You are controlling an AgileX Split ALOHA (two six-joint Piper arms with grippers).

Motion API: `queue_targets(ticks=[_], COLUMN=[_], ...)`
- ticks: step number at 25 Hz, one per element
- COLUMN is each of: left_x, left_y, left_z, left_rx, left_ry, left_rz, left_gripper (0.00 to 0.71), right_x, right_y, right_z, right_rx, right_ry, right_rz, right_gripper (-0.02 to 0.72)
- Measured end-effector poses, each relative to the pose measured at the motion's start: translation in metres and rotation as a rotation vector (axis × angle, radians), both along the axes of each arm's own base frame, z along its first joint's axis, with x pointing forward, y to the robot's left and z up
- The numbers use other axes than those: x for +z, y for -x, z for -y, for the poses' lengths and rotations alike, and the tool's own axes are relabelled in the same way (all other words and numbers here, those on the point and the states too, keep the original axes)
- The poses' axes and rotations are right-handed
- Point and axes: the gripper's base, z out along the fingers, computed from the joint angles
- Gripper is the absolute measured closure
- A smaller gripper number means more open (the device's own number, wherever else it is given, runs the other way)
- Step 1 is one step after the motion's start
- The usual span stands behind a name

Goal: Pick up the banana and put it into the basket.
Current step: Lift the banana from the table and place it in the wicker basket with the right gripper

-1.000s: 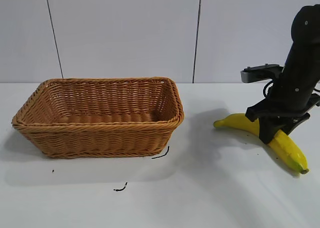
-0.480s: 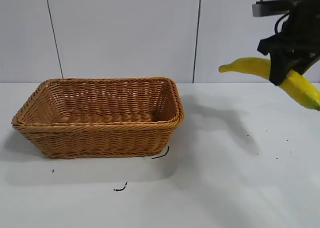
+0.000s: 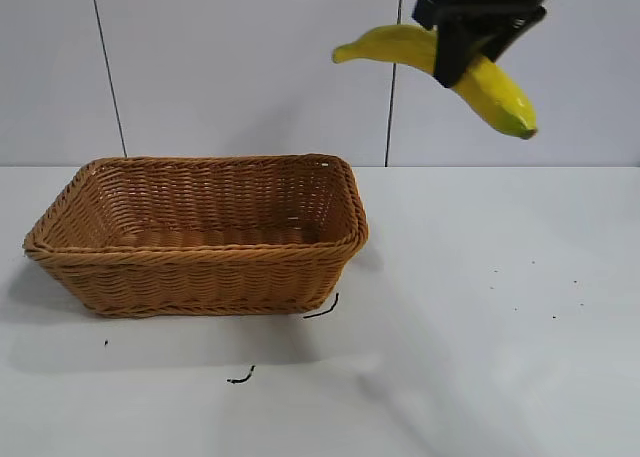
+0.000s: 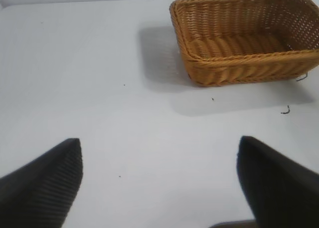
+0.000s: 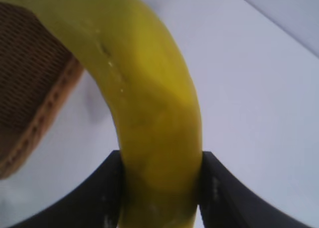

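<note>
The banana, now high above the table beside the basket, will be let go by my right gripper over the basket and drop to the basket's bottom, midway (image 3: 213, 233) along and just behind the basket's near rim.
The yellow banana (image 3: 495, 87) hangs high in the air at the upper right, its greenish tip pointing down to the right. My right gripper (image 3: 458, 55) is shut on the banana's middle; in the right wrist view both black fingers (image 5: 94, 198) press against the banana (image 5: 149, 103). The woven wicker basket (image 3: 200, 267) stands on the white table at the left, below and to the left of the banana, and nothing lies in it. A corner of the basket (image 5: 30, 88) shows beneath the fruit in the right wrist view. My left gripper (image 4: 159, 163) stands open above bare table, well away from the basket (image 4: 239, 68).
The white table (image 3: 480, 307) stretches to the right of the basket. Small black scraps (image 3: 322, 307) lie by the basket's near right corner and in front of it. A panelled white wall stands behind.
My right gripper has lifted the banana off the table, raised it high and carried it left towards the basket. The basket has not moved.
</note>
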Motion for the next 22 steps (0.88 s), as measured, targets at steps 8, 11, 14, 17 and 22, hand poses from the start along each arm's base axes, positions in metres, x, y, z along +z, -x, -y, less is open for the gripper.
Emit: queue_targets(ticks=[8,11,14,17,22], left_x=[0.000,0.000,0.000,0.000,0.000], left_y=[0.000,0.000,0.000,0.000,0.000], left_z=[0.000,0.000,0.000,0.000,0.000], left_rx=[0.000,0.000,0.000,0.000,0.000], left_ry=[0.000,0.000,0.000,0.000,0.000], left_rz=[0.000,0.000,0.000,0.000,0.000], left_gripper=[0.075,0.075,0.075,0.075,0.075], right_x=[-0.023,-0.048,-0.079,-0.113,-0.119], right_y=[0.009,0.003,-0.006,-0.011,-0.012], right_z=[-0.067,-0.080,-0.088,-0.092,-0.093], right_rx=[0.220,0.244,0.252,0.257,0.258], right_ry=[-0.016,-0.015,-0.011,0.017,0.020], right_rz=[0.151,0.156,0.148,0.102,0.096], right_gripper=[0.414,0.414,0.414,0.414,0.414])
